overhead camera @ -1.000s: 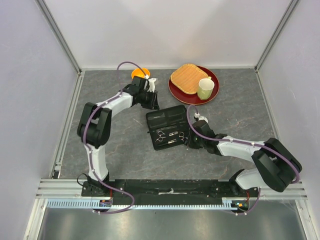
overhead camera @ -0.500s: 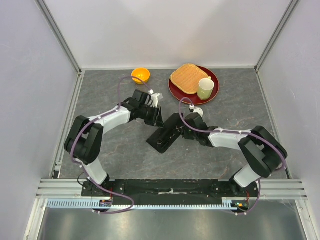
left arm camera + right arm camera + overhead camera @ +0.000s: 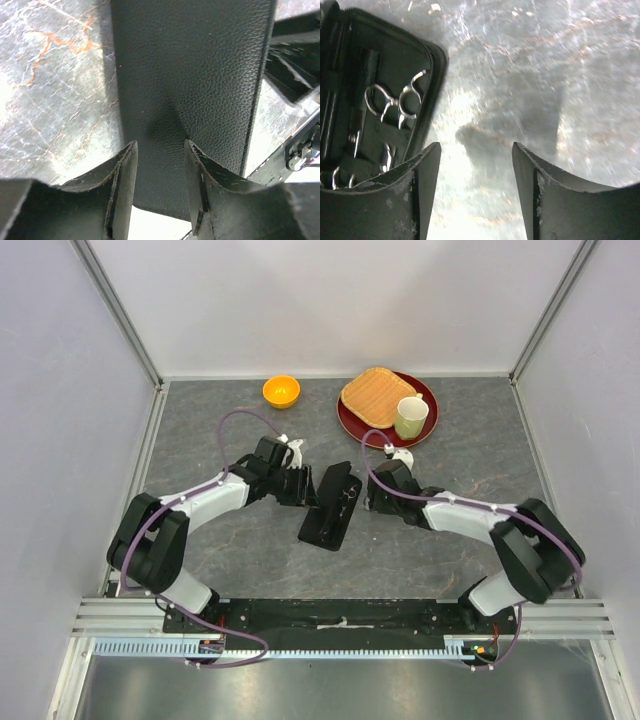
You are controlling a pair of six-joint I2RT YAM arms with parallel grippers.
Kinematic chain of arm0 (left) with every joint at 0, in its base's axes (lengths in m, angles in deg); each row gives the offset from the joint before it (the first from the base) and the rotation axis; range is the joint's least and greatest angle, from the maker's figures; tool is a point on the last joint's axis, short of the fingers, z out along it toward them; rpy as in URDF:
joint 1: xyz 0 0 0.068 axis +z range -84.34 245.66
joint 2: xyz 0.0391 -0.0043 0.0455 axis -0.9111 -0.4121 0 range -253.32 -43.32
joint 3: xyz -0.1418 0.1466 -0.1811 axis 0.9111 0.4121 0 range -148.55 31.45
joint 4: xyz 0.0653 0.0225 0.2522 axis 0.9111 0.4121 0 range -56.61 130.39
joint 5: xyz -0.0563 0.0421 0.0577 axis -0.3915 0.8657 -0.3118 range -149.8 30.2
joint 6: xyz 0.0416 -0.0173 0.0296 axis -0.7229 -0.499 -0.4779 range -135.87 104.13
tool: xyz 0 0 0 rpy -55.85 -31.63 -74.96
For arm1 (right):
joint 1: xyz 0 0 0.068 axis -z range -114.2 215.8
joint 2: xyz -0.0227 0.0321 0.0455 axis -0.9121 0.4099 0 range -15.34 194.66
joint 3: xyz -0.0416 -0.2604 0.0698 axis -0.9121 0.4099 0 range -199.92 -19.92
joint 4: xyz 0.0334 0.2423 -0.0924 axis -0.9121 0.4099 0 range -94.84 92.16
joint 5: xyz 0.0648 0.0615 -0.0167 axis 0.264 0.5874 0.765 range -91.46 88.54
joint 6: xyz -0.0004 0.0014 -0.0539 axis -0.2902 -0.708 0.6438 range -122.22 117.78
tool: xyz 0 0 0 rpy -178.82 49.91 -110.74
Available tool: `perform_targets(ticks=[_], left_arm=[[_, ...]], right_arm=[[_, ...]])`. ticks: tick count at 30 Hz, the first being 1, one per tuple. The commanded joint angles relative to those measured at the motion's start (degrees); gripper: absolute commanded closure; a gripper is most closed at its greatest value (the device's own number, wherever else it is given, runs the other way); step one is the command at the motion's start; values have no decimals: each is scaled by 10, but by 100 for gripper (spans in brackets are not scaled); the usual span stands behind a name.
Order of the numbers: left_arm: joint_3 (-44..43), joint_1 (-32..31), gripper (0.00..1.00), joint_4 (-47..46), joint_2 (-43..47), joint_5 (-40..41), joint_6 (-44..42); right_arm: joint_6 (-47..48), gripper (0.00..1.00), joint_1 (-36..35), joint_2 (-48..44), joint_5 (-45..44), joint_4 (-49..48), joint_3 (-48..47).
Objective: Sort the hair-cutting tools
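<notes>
I should open my left gripper and take the black zip case's folded edge (image 3: 124, 125) to steady the case for closing, because it gapes toward my right gripper.
The black zip case (image 3: 330, 508) stands half folded at the table's middle. Its inner side faces right and holds silver scissors (image 3: 396, 101), with more rings (image 3: 340, 176) lower down. No comb can be made out in the dark interior. My left gripper (image 3: 305, 487) is against the case's outer left face. In the left wrist view that gripper (image 3: 160, 145) is open, and the grained black cover (image 3: 190, 75) fills the gap behind its fingers. My right gripper (image 3: 373, 495) is just right of the case. In the right wrist view it (image 3: 476, 145) is open over bare table.
An orange bowl (image 3: 281, 391) sits at the back left. A dark red plate (image 3: 352, 425) at the back right carries a tan woven tray (image 3: 375, 395) and a pale green mug (image 3: 410, 416). Grey walls enclose the table.
The case lay open flat and is now folded half shut, turned counterclockwise. My right gripper opened and left its edge. My left gripper came forward from near the bowl to the case's outer face.
</notes>
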Motion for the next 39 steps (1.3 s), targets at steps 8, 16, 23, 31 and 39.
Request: perform_targets(ticks=[8,16,23,31,39], left_arm=[[30,-31,34,-26,11,90,28],[33,-54,31,-29,-11,106,28],[49,-56,31,-32,-21,100,36],[67,-60,36,-52,-37,73,61],[76,-60,36,-84,-51,56,116]], right_arm=[[-23,23,-16,-224,85,84,36],[-19,21,-31,-157,131,45,39],[-22,24,-36,-65,126,-14,42],[-16,32,-37,-23,100,-33,20],[44,43,-37,91,73,-31,-88]])
